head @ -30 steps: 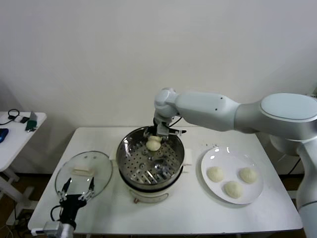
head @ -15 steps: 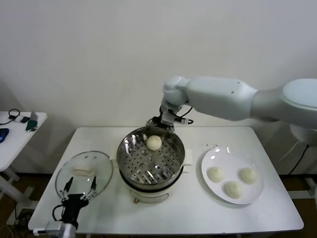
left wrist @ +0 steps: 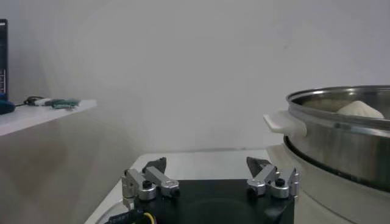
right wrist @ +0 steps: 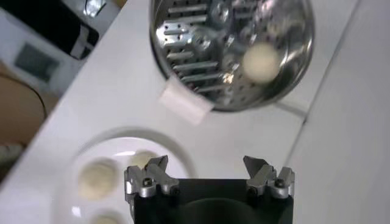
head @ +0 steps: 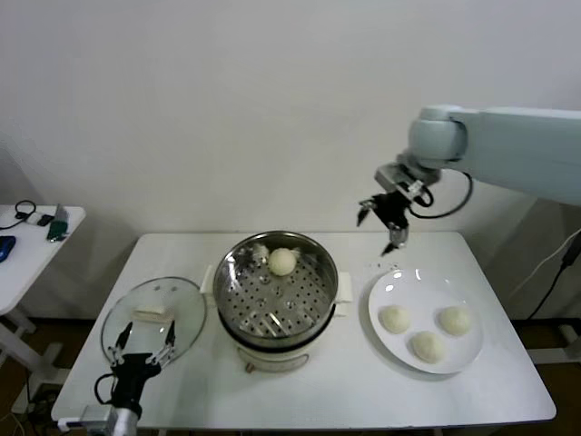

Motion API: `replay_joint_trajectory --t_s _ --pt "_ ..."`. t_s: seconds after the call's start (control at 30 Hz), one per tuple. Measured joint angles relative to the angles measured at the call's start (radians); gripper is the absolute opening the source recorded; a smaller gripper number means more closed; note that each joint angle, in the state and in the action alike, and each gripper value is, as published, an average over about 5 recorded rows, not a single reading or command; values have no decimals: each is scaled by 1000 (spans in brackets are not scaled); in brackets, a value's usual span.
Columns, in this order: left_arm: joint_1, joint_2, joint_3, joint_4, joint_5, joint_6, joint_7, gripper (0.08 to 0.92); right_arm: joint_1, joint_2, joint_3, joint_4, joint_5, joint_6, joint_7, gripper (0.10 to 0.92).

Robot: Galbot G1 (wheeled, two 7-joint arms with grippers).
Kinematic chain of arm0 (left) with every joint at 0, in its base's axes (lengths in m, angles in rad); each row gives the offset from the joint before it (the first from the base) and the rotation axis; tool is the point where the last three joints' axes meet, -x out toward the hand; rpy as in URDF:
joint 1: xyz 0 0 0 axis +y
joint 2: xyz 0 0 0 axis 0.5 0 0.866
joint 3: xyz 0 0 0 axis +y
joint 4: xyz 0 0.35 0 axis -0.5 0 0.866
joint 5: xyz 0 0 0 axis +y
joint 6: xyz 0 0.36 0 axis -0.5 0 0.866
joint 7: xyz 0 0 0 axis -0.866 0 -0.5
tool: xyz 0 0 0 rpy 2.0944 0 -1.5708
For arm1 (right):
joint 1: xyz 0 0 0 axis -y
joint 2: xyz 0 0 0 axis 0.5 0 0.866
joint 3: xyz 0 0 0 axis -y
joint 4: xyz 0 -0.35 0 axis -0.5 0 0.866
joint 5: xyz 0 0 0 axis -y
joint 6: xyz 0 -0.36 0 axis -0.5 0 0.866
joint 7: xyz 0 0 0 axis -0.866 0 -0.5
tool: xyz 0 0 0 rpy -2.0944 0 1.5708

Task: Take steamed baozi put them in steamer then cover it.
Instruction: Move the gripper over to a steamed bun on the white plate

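The robot's right gripper should close on the sides of the baozi (head: 395, 318) (right wrist: 143, 159) that is nearest the steamer on the white plate.
One cream-white baozi (head: 282, 262) lies at the back of the shiny steamer (head: 238, 289) on its white cooker base; it also shows in the right wrist view (right wrist: 261, 61). Three more baozi (head: 395, 318) (head: 455, 320) (head: 428, 346) lie on the white plate (head: 386, 289). My right gripper (head: 381, 227) is open and empty, raised in the air between the steamer and the plate, behind them. The glass cover (head: 188, 311) with its white bar handle lies flat at the table's left. My left gripper (head: 143, 346) is open, low at the front left, over the cover's near edge.
A small white side table (head: 36, 238) with cables and small items stands at the far left. The white wall runs behind the table. The steamer's white side handle (left wrist: 281, 122) shows close by in the left wrist view.
My right gripper has left the baozi in the steamer, risen and swung right, from over the steamer's back rim to above the gap beside the plate. The left arm has stayed put.
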Motion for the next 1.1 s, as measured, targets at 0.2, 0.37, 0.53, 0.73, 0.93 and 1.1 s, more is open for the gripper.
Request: replay_joint_trajectory --t_s 0.2,0.37,0.53,0.73,0.93,1.1 --pt "-7 0 -3 2 -1 -4 1 823 -83 -85 -4 53 -26 -144 76 823" --pt "-10 -2 -5 2 -2 -4 2 823 -191 -118 37 56 -77 -225 132 823" --pt "-9 -10 -5 4 -1 -6 2 823 -306 -137 97 35 -136 -278 172 823" --pt "-7 -16 -4 7 3 -8 1 823 -438 -150 179 0 -199 -317 205 823" --pt "-5 -17 -4 8 6 -9 -1 823 -550 -143 264 -39 -242 -342 235 823" --pt "-2 -16 -3 6 6 -9 -1 823 -625 -129 325 -73 -260 -358 246 823"
